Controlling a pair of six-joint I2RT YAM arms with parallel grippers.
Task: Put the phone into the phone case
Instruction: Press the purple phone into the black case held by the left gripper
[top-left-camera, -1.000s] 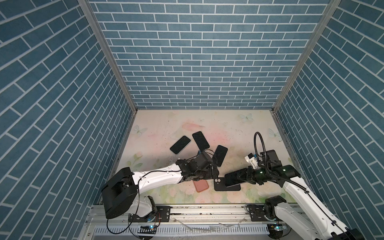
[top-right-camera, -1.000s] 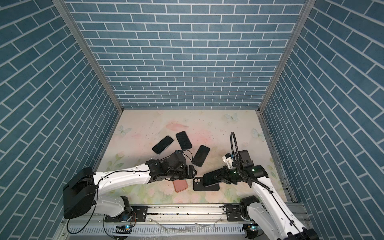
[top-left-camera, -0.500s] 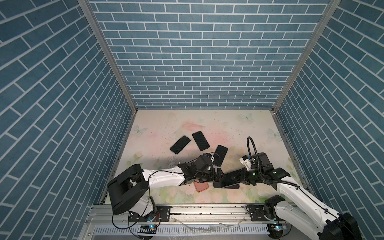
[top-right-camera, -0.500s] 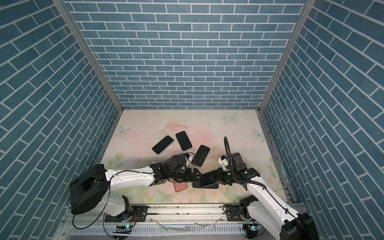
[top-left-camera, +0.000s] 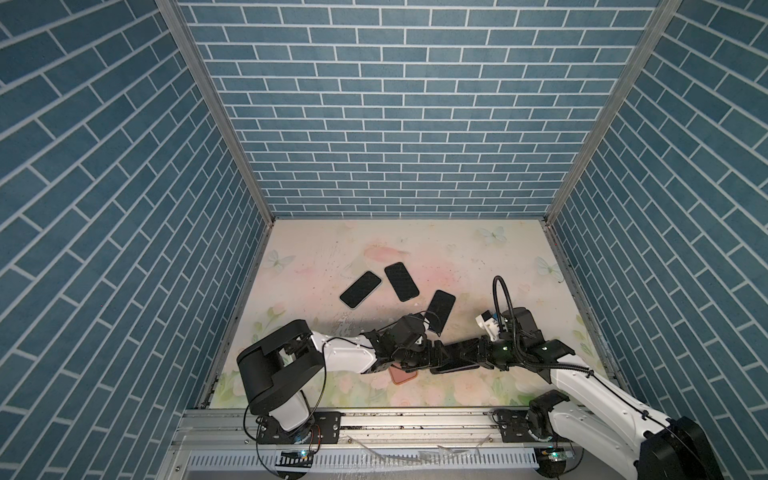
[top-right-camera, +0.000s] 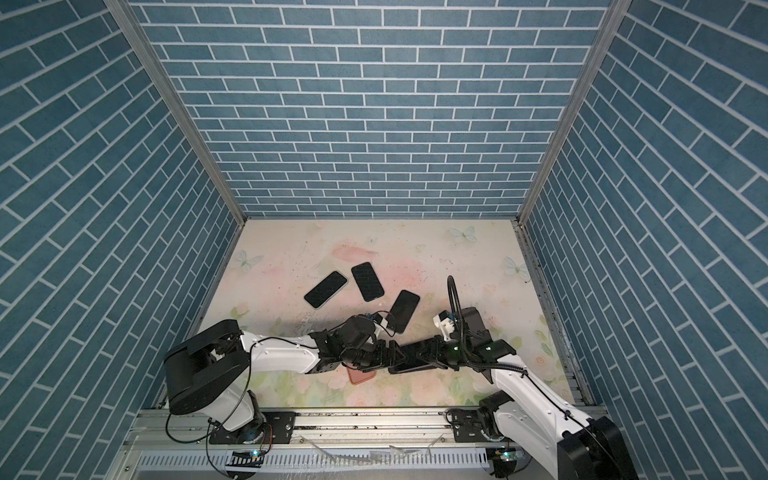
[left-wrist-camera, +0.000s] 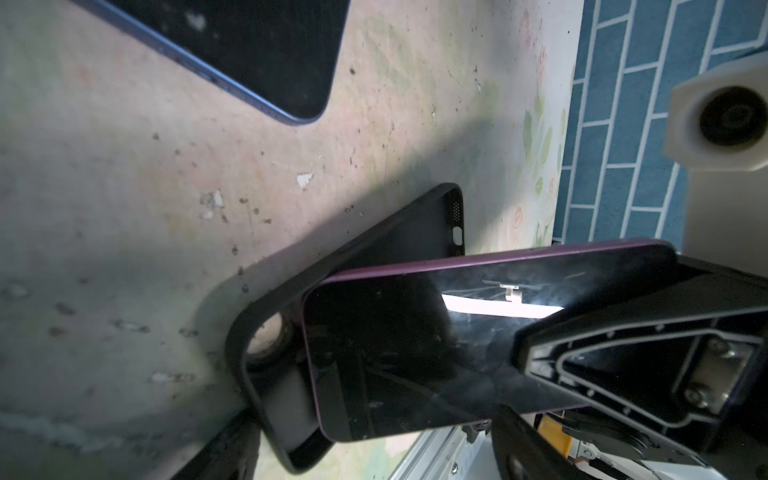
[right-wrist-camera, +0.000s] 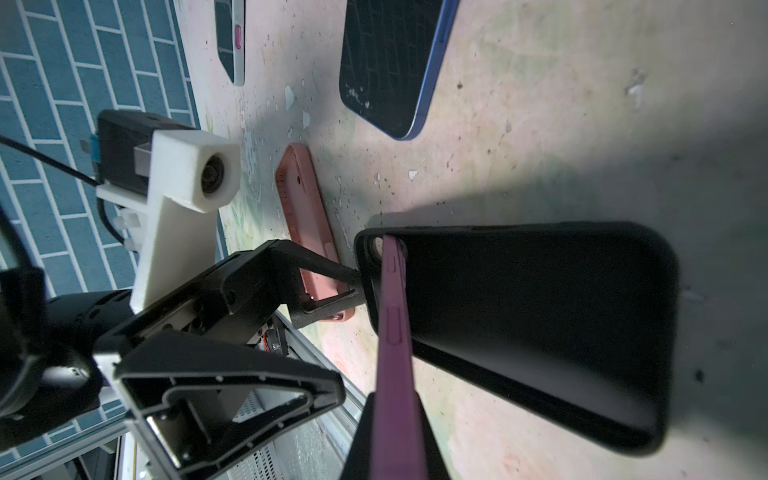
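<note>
Next, my right gripper lets go of the purple-edged phone in the open black phone case (top-left-camera: 453, 357) (right-wrist-camera: 524, 328) next to the pink case.
A black phone case (right-wrist-camera: 540, 311) lies open side up near the table's front edge, seen in both top views (top-left-camera: 455, 369) (top-right-camera: 415, 368). My right gripper (right-wrist-camera: 395, 403) is shut on a purple-edged phone (right-wrist-camera: 392, 332). The phone (left-wrist-camera: 415, 353) is tilted, with its far end down in the case's (left-wrist-camera: 361, 245) camera-hole end. My left gripper (right-wrist-camera: 345, 291) is open at that same end, one finger touching the case's rim. In the left wrist view its fingers (left-wrist-camera: 232, 440) straddle that end. Both grippers (top-left-camera: 424, 360) (top-left-camera: 457, 362) meet over the case.
A pink case (top-left-camera: 404, 377) (right-wrist-camera: 307, 232) lies right beside the black one, under the left gripper. Three dark phones (top-left-camera: 360, 289) (top-left-camera: 401, 281) (top-left-camera: 440, 305) lie face up farther back. Blue brick walls close in the table on three sides; a metal rail runs along the front.
The right gripper has carried the phone leftward and lowered its end into the case. The left gripper has moved right to the case's end, and its jaws have narrowed a little.
</note>
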